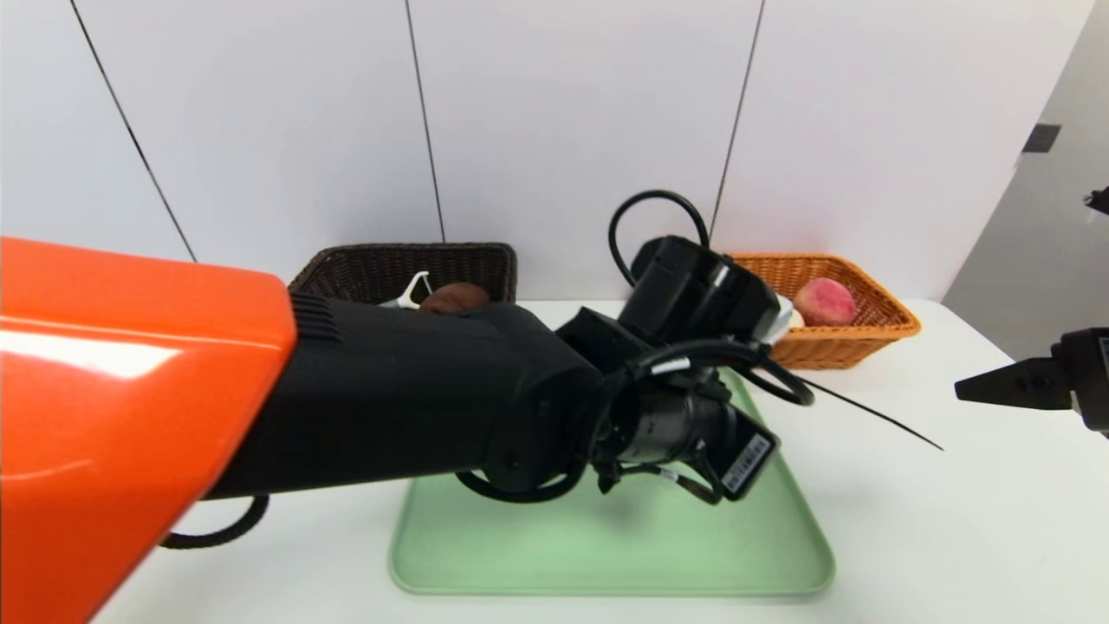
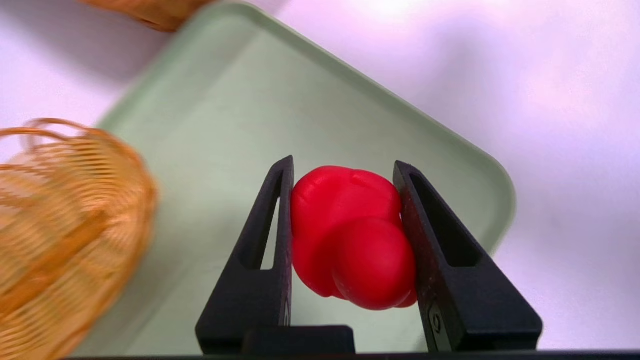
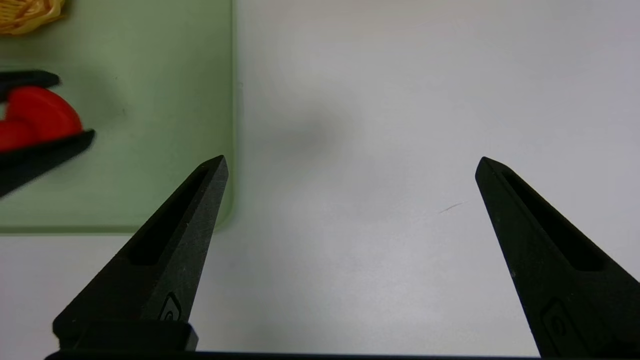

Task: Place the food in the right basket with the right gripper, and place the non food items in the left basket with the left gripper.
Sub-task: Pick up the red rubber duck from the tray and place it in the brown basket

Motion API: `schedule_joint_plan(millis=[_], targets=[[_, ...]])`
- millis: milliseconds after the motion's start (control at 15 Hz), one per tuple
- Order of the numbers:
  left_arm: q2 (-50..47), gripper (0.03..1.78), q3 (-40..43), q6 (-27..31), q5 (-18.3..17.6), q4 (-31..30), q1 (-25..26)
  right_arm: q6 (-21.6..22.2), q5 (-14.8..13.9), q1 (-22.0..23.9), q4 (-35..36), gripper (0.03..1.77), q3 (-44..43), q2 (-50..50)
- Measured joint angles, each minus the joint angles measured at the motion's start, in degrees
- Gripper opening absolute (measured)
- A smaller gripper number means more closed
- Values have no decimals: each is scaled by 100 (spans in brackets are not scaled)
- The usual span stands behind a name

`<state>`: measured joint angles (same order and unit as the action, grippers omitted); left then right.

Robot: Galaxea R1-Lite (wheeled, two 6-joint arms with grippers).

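The robot's left gripper will place the red object between the peeler and the brown rounded object (image 1: 394, 315) in the dark brown basket.
My left gripper (image 2: 344, 164) is shut on a lumpy, glossy red rubber duck, held above the green tray (image 2: 225, 125) and close to the orange basket (image 2: 65, 225). In the head view the left arm (image 1: 693, 295) reaches out over the green tray, and its wrist hides the fingers and the red object. A peach (image 1: 825, 302) lies in the orange basket at the back right. My right gripper (image 1: 996, 386) hangs open and empty over bare table off the tray's right side. The right wrist view shows the red object (image 3: 42, 117) between the other arm's fingers.
The dark brown basket (image 1: 407, 260) at the back left holds a white peeler (image 1: 414, 290) and a brown rounded object (image 1: 455, 297). The green tray (image 1: 606, 555) lies in the middle of the white table. A black cable (image 1: 875, 416) trails from the left wrist.
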<state>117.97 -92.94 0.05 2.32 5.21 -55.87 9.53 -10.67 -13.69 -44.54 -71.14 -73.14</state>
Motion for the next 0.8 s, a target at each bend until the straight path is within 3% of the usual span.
schedule_joint_plan(millis=[267,800], targets=[[-523,67,-301,0,35,280,763,-2,1,0,43,171,1,-61],[-689,66,-965,17,22,568,3038,-26,1,-4,87,171,6,-224]])
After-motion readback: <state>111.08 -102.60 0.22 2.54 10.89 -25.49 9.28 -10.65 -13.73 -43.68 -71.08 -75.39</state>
